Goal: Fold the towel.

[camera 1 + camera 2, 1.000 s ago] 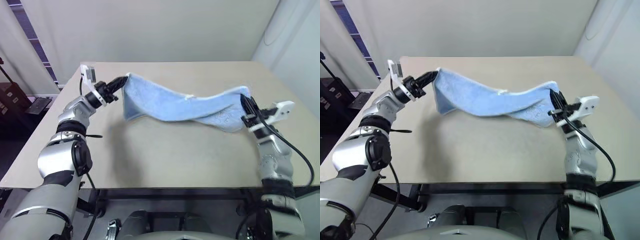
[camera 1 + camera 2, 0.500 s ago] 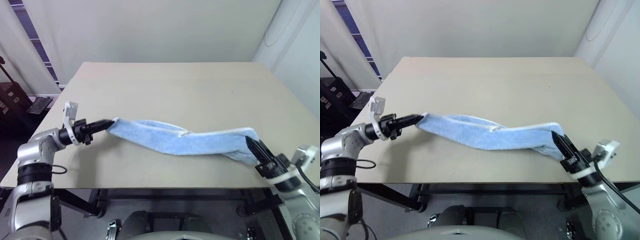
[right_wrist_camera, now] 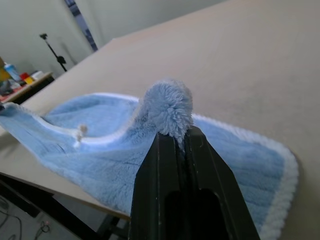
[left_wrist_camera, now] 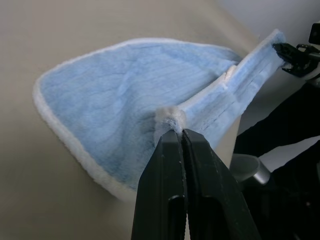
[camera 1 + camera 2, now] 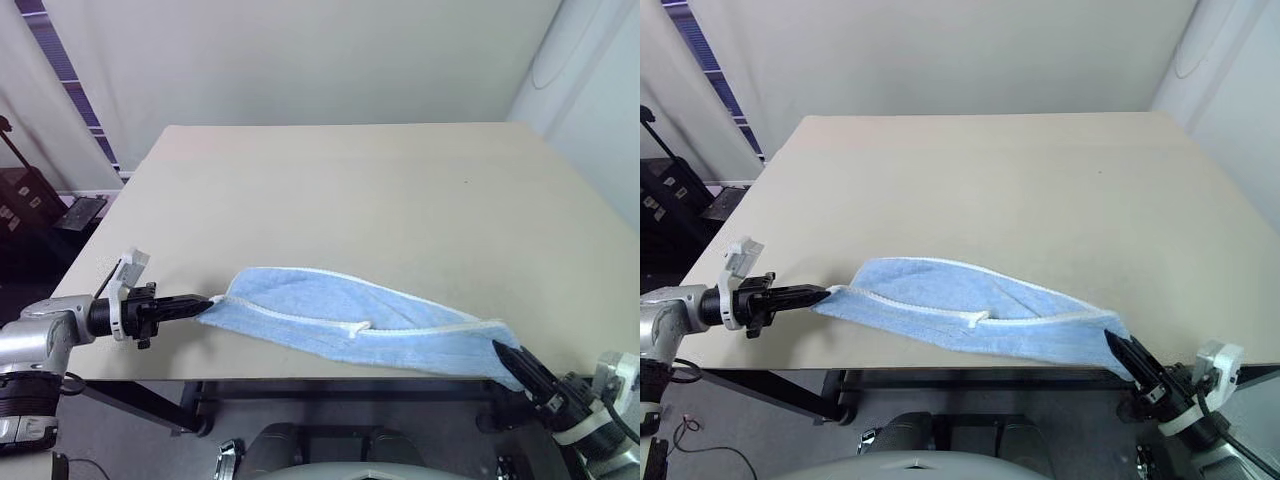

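The towel is slanting toward the table's near edge, so once the fold is laid down, my right gripper next grabs the towel's doubled end (image 5: 502, 334) and pulls it straight.
The light-blue towel (image 5: 345, 315) with a whitish hem lies doubled over along the near edge of the beige table (image 5: 350, 190). It is stretched between both grippers. My left gripper (image 5: 205, 301) is shut on the towel's left corner (image 4: 170, 117) at the table's near left. At the near right edge, my right gripper (image 5: 502, 352) is shut on the towel's right corner (image 3: 169, 107). The folded part rests flat on the tabletop, and the top layer's hem (image 5: 970, 318) runs across its middle.
Behind the towel stretches the rest of the table up to its far edge (image 5: 350, 126). A dark case and other items (image 5: 25, 200) stand on the floor at the left. White walls close off the back and right.
Both grippers have drawn the towel back from mid-table and lowered it. It hung in the air between them; now it lies folded on the near edge of the table.
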Robot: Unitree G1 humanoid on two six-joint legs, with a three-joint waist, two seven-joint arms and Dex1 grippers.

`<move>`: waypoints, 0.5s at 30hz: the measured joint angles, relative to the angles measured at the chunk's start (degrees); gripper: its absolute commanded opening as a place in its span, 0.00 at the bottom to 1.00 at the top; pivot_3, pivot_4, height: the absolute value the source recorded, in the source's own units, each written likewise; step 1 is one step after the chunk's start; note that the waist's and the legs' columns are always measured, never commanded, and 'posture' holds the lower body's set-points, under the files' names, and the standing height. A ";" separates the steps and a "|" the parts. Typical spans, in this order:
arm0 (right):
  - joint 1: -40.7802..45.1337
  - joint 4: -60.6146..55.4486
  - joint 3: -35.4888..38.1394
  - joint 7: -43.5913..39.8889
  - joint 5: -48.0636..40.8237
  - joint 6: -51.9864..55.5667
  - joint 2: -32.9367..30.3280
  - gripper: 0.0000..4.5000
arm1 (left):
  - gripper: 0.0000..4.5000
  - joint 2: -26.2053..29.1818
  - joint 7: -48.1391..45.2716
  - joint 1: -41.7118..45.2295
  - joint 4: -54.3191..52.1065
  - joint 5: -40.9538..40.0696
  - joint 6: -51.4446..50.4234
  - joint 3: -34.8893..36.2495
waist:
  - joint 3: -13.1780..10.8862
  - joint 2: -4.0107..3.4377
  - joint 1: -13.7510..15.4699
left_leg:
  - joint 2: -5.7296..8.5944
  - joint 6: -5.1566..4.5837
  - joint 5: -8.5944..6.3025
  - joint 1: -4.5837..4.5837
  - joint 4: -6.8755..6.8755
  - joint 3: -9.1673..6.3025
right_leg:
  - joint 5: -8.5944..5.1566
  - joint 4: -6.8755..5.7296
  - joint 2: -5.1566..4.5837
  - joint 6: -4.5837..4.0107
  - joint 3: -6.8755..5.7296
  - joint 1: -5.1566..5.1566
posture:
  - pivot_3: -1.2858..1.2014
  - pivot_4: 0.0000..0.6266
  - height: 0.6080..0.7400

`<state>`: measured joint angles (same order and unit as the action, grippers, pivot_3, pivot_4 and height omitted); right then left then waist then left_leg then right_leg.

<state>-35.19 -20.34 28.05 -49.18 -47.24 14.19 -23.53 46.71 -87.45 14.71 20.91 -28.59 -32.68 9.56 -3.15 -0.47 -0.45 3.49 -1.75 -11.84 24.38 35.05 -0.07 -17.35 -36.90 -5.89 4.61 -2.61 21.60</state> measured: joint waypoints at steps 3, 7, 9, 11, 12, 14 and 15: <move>3.84 2.11 0.30 3.38 1.16 -0.13 0.47 0.00 | 0.01 -2.24 0.80 5.19 6.42 0.68 2.21 -0.15 | 0.01 0.00 0.13 | 0.01 0.00 0.00 -0.01 0.03 0.00 | 0.02 -0.02 0.00 -0.01 -0.01 -0.01 | 0.52 0.00 0.86; 6.88 2.65 0.32 6.25 2.11 -0.12 0.59 0.00 | 0.01 -5.50 2.33 12.21 15.52 2.59 6.15 -0.99 | 0.05 0.03 1.17 | 0.00 0.00 0.01 -0.02 0.03 0.00 | 0.03 -0.06 0.00 -0.01 -0.04 0.09 | 0.52 0.00 0.86; 8.26 3.18 -0.09 7.69 3.01 0.09 0.74 0.00 | 0.01 -7.26 3.85 14.41 18.99 3.79 8.07 -1.19 | 0.06 0.03 1.29 | 0.00 0.00 0.02 0.05 0.07 0.00 | 0.04 -0.06 0.00 0.02 -0.04 0.16 | 0.52 0.00 0.86; 9.56 3.55 -0.62 8.96 3.32 0.84 0.75 0.00 | 0.01 -9.24 5.44 16.06 21.33 4.84 9.71 -1.75 | 0.09 0.08 1.29 | 0.01 -0.01 0.02 0.09 0.12 0.02 | 0.06 -0.06 -0.01 0.05 -0.03 0.15 | 0.52 0.00 0.86; 10.01 3.61 -0.88 9.61 3.38 1.64 0.75 0.00 | 0.01 -10.45 6.62 16.95 22.35 5.54 10.82 -1.93 | 0.13 0.15 1.34 | 0.01 -0.01 0.02 0.11 0.13 0.02 | 0.06 -0.06 0.00 0.06 -0.03 0.15 | 0.52 0.00 0.86; 10.48 3.70 -1.25 10.82 3.69 2.40 0.80 0.00 | 0.01 -12.46 8.64 18.50 24.26 6.28 12.21 -2.05 | 0.19 0.24 1.31 | 0.01 -0.01 0.02 0.12 0.15 0.02 | 0.10 -0.07 0.00 0.12 -0.03 0.15 | 0.52 0.00 0.86; 10.69 4.01 -1.31 11.47 4.09 2.50 0.86 0.00 | 0.01 -13.34 9.76 19.71 25.56 6.65 12.54 -2.04 | 0.19 0.28 1.34 | 0.01 -0.02 0.02 0.12 0.18 0.02 | 0.12 -0.10 0.00 0.17 -0.04 0.15 | 0.52 0.00 0.86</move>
<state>-24.50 -16.33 26.74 -37.71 -43.16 16.69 -22.67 33.38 -77.68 34.41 46.47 -21.93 -20.14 7.51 -2.95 -0.19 0.89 3.50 -1.77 -11.82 24.50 35.23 -0.05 -17.22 -37.00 -5.89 4.78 -2.65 21.76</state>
